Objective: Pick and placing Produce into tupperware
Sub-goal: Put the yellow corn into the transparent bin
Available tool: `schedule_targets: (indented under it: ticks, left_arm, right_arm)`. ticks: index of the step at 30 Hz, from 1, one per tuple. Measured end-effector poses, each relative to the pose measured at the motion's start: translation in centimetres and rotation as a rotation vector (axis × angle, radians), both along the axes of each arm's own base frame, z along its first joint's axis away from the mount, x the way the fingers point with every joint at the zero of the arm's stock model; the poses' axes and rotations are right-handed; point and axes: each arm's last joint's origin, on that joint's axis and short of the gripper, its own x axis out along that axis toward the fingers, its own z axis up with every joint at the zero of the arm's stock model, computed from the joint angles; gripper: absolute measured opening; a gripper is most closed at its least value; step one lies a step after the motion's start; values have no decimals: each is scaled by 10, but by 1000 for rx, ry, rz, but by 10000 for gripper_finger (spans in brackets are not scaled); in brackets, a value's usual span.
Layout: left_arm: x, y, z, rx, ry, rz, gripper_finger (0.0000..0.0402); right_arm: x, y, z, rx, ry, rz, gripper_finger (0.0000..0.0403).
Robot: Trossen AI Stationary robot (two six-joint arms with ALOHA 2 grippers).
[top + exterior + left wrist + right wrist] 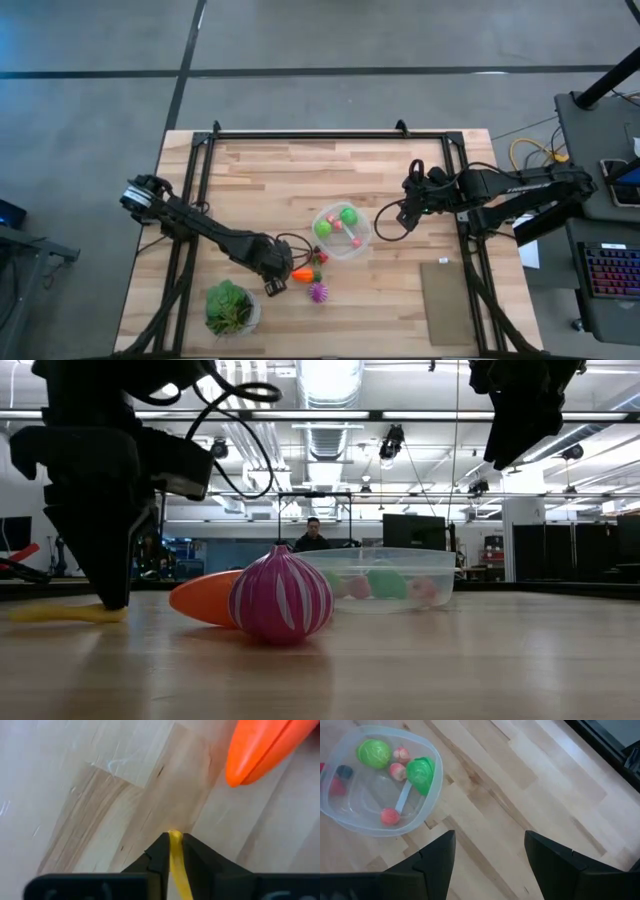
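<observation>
My left gripper needs to open, as it pinches the yellow piece at its tip, and take the yellow piece nearer its middle [70,614] before lifting it to the tupperware.
My left gripper [274,283] stands low at the table's near left, shut on a yellow produce piece [58,614]. Beside it lie an orange carrot [303,275] and a purple striped onion [318,292], both resting on the wood. A red piece [321,258] lies just beyond the carrot. The clear round tupperware [342,230] sits mid-table and holds two green pieces [374,753] and small pink-red ones. My right gripper [490,860] hangs open above the table, right of the tupperware, touching nothing. My left gripper pinches the yellow piece between its two fingers, at a thin yellow edge [175,845] that shows between the fingertips. The fingers come from above, pointing steeply down. The rest of the piece [45,614] stretches out to one side at table height.
A leafy green plant in a white pot [231,308] stands close to my left gripper, toward the near edge. A brown mat [447,302] lies at the near right. Black frame rails [330,133] run along the table's far edge and sides.
</observation>
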Motion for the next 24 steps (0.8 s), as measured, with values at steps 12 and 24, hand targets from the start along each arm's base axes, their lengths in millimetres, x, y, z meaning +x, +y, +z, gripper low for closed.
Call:
schedule_targets:
  ticks: [12,24]
  left_arm:
    - [-4,-1,-5,-8,19,46,59]
    - [-7,-2,-8,-41,32,77,144]
  right_arm:
    - [0,0,0,3,-2,-5,231]
    - [0,0,0,-2,3,3,231]
